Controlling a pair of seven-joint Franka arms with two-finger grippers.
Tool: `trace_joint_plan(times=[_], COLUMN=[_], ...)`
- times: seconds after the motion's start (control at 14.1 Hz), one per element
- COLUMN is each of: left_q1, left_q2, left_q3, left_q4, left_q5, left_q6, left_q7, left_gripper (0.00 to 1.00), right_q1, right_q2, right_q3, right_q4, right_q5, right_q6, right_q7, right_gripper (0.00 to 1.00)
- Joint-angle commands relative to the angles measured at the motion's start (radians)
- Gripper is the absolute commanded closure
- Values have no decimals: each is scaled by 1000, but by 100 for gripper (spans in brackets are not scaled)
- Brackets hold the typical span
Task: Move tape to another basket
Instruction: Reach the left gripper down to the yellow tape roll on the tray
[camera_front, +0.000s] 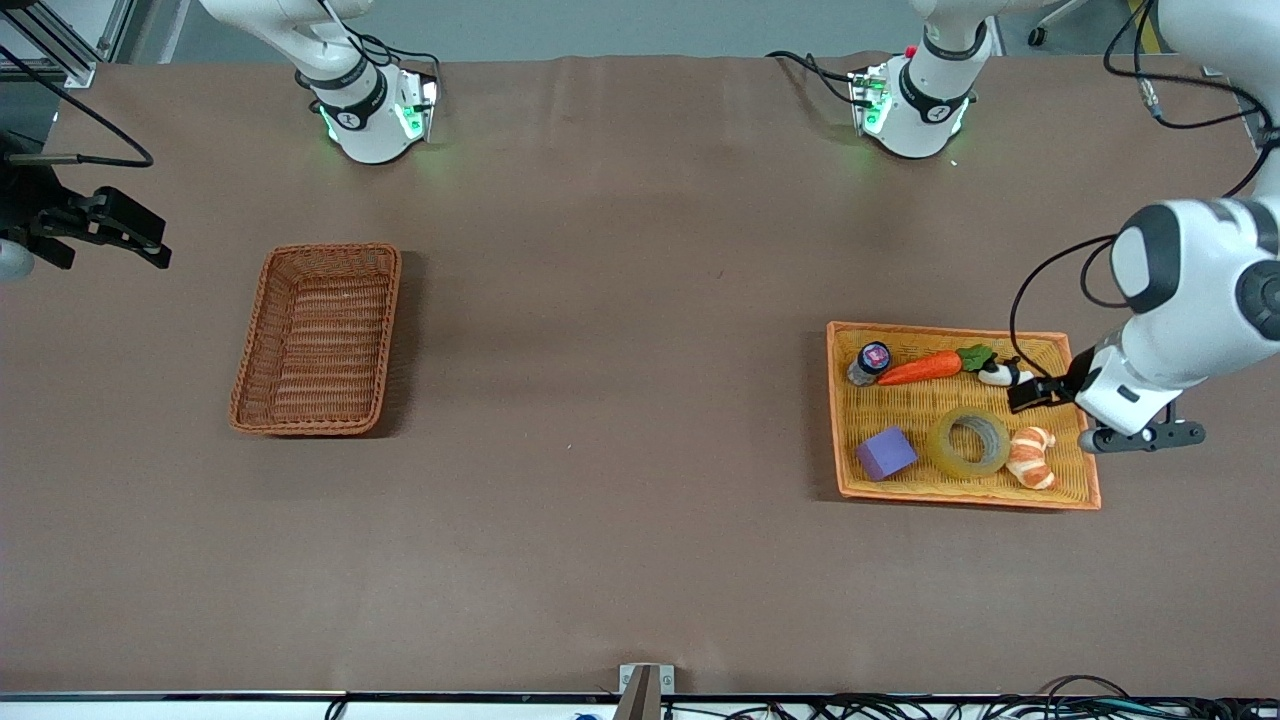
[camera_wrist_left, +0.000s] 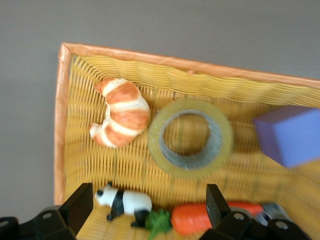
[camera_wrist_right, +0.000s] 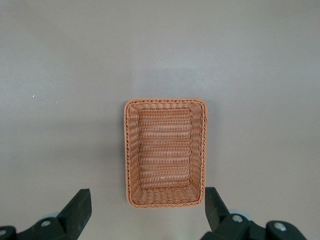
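Observation:
The left gripper should next close on the tape's side (camera_front: 999, 432) (camera_wrist_left: 160, 156) nearest the croissant, toward the toy panda, with one finger inside the tape's hole.
The tape (camera_front: 968, 441), a yellowish translucent ring with a grey core, lies flat in the yellow tray (camera_front: 960, 332) at the left arm's end of the table, between a purple cube (camera_front: 886, 453) and a croissant (camera_front: 1032, 457). My left gripper (camera_front: 1035, 392) hangs open over the tray, above the toy panda and the carrot's leaves, beside the tape and apart from it. The left wrist view shows the tape (camera_wrist_left: 191, 138) ahead of the left gripper (camera_wrist_left: 148, 210). The reddish-brown basket (camera_front: 315, 340) stands empty at the right arm's end. My right gripper (camera_front: 140, 240) waits open, high up; its wrist view shows the basket (camera_wrist_right: 166, 151) below the gripper (camera_wrist_right: 147, 210).
Also in the tray are a carrot (camera_front: 930, 367), a toy panda (camera_front: 1003, 374) and a small dark jar (camera_front: 870, 362) along the side farther from the front camera. Brown tabletop stretches between tray and basket.

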Motion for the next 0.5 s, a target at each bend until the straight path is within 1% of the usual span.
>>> trace_joint_plan(times=[0.0, 0.14, 0.28, 0.35, 0.43], left_q1=[8, -5, -10, -10, -6], left_q2=[97, 139, 165, 166, 171], left_q3=[-3, -5, -3, -3, -3], left_q4=[14, 17, 18, 18, 17], left_q5=[12, 13, 13, 13, 13], left_q6=[94, 112, 142, 142, 142], left_q7=[-11, -142, -184, -187, -187], left_gripper=[9, 15, 20, 24, 30], right_q1=[7, 7, 9, 9, 7], right_q2=[-7, -7, -6, -7, -7], right_q3=[-10, -10, -10, -10, -10], right_q4=[-6, -6, -8, -6, -6], right_q5=[14, 14, 14, 14, 14], right_q6=[4, 2, 0, 0, 0], right_q7=[-12, -10, -10, -10, -12], right_gripper=[0, 0, 0, 0, 0])
